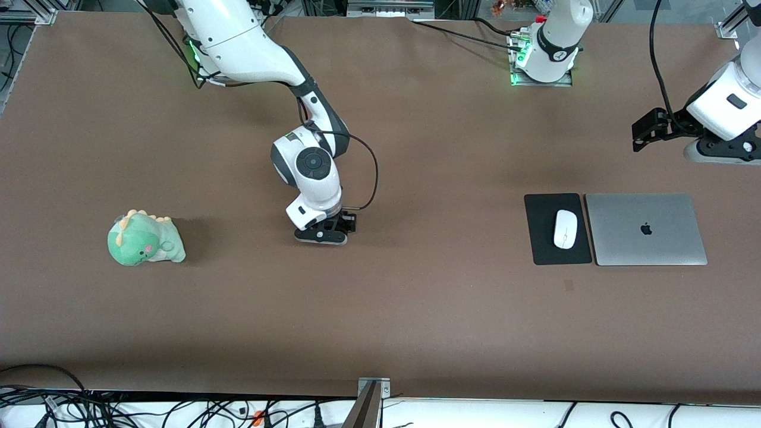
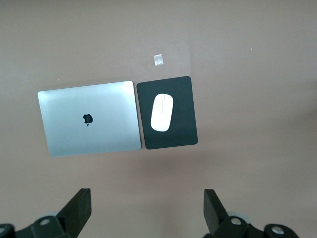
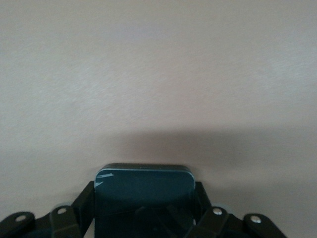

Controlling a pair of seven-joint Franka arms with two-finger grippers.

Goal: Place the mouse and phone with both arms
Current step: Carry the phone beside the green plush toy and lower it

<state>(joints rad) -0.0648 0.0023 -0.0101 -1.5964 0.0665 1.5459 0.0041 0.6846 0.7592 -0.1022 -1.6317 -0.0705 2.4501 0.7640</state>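
Note:
I will let go of the black phone with my right gripper on the brown table (image 1: 220,252) beside the green dinosaur plush.
The white mouse (image 1: 565,229) lies on a black mouse pad (image 1: 542,238) toward the left arm's end of the table; it also shows in the left wrist view (image 2: 161,112). My left gripper (image 1: 641,138) hangs open and empty above the table near the laptop, its fingertips (image 2: 81,198) wide apart. My right gripper (image 1: 324,233) is down at the table's middle. In the right wrist view the black phone (image 3: 143,181) sits between its fingers (image 3: 84,203), which press on its two sides. The phone is hidden under the gripper in the front view.
A closed silver laptop (image 1: 646,229) lies beside the mouse pad. A green dinosaur plush (image 1: 144,239) sits toward the right arm's end. A small tape mark (image 1: 569,285) is on the brown table, nearer the front camera than the pad.

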